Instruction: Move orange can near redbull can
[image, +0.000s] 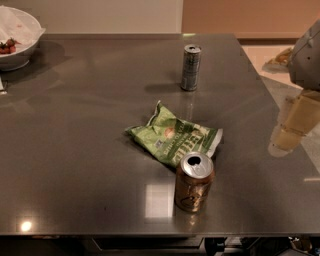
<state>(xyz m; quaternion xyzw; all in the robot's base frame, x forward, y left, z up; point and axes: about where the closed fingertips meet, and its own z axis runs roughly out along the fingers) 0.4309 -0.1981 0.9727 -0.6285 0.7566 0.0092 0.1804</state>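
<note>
The gripper will next close around the can's upper half (194, 180), below its silver top, on the orange can near the table's front edge.
The orange can (194, 182) stands upright near the table's front edge, its silver top with the opening showing. The redbull can (190, 67), slim and silver-grey, stands upright at the back of the table, far behind the orange can. My gripper (293, 125) hangs at the right edge of the view, above the table's right side, to the right of both cans and touching neither. Nothing shows in it.
A crumpled green chip bag (175, 140) lies between the two cans, just behind the orange can. A white bowl (17, 37) with some food sits at the back left corner. The dark grey table (75, 150) ends near the front of the view.
</note>
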